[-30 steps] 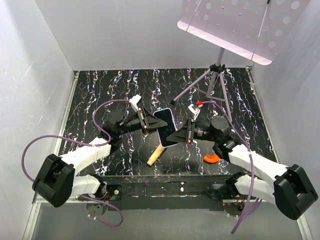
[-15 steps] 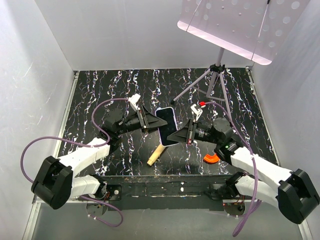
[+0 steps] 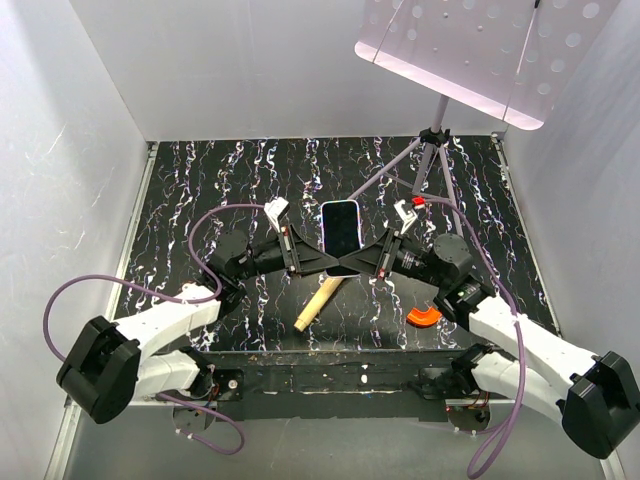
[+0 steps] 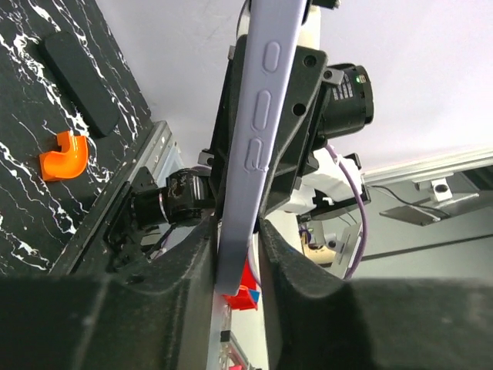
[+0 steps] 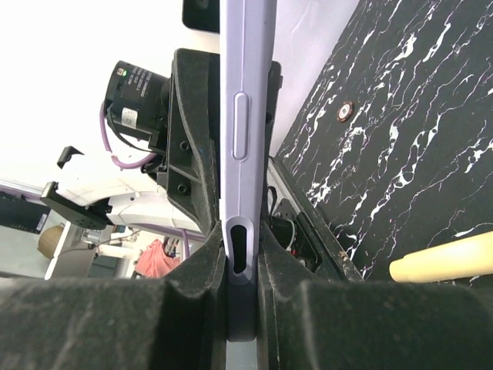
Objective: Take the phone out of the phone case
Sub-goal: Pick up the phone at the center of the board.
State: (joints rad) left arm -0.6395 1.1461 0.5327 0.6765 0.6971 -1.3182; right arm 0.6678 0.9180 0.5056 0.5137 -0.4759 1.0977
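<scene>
Next, I open my right gripper and take the case's long edge nearer the far corner (image 3: 360, 224), because both my grippers crowd the phone case's near corners, leaving its far end free.
The phone (image 3: 340, 226), glossy black screen up, sits in the lavender phone case (image 3: 324, 228) and is held above the marbled table between both arms. My left gripper (image 3: 320, 262) is shut on the case's near left corner. My right gripper (image 3: 351, 266) is shut on its near right corner. In the left wrist view the case edge (image 4: 258, 139) with its button bumps runs up from between my left gripper (image 4: 237, 227) fingers. In the right wrist view the case edge (image 5: 245, 116) with its slot is clamped tight in my right gripper (image 5: 241, 231).
A wooden stick (image 3: 318, 303) lies on the table under the phone. An orange curved piece (image 3: 424, 317) lies near the right arm, and a dull black flat rectangle (image 4: 81, 81) beyond it. A tripod stand (image 3: 430, 160) with a perforated plate (image 3: 480, 50) rises at the back right. White walls enclose the table.
The phone has swung from a tilt to pointing straight away and moved back and right. Both grippers have come together at its near end, the left one shifting from its side edge.
</scene>
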